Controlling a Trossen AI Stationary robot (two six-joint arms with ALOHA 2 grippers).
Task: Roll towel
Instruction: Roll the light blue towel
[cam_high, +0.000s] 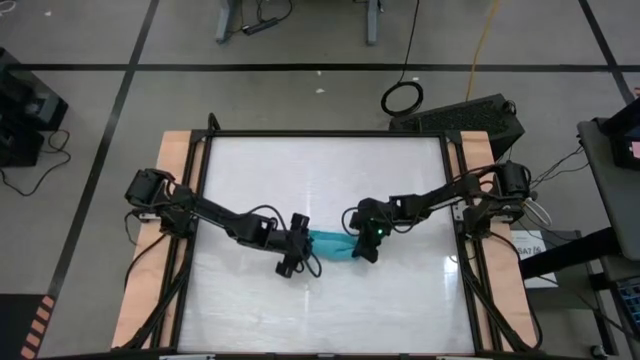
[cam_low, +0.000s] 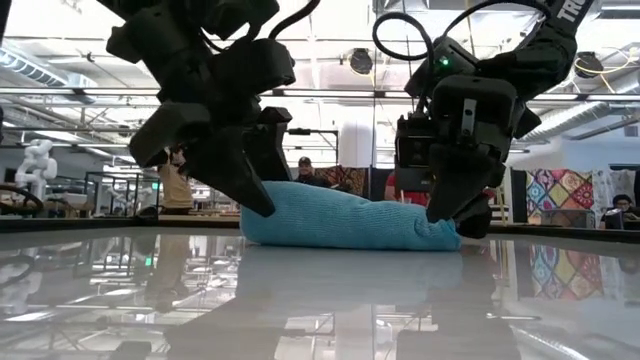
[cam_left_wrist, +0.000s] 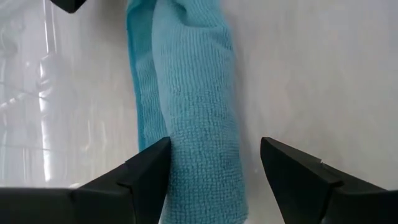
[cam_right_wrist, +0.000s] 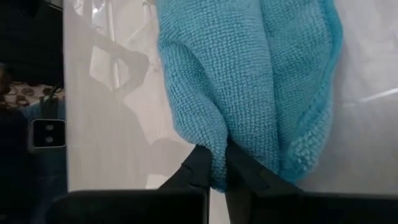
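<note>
My right gripper bunches the roll's end by one narrow fold, so it should open, lift clear and take the broader cloth (cam_right_wrist: 250, 118) while my left gripper steadies the roll.
The teal-blue towel (cam_high: 330, 245) lies as a loose roll on the white table, near its middle, between my two grippers. In the low view the towel (cam_low: 340, 218) rests along its whole length on the surface. My left gripper (cam_left_wrist: 214, 180) is open at the roll's left end, one finger on either side of it. My right gripper (cam_right_wrist: 217, 168) is shut on the roll's right end. In the high view the left gripper (cam_high: 300, 258) and the right gripper (cam_high: 365, 248) stand close together. My left gripper straddles the roll's left end; one finger (cam_left_wrist: 149, 171) stands right against the roll's side, but I cannot tell whether it touches. My right gripper pinches a fold of cloth at the roll's right end (cam_right_wrist: 214, 146) between its two fingers. The fingers come from above, slanting down. That end (cam_low: 440, 235) stays on the table.
The glossy white table top (cam_high: 320, 170) has a black frame and wooden side strips (cam_high: 175, 170). There is free surface toward the far and near edges. People and furniture show in the room behind the table in the low view.
</note>
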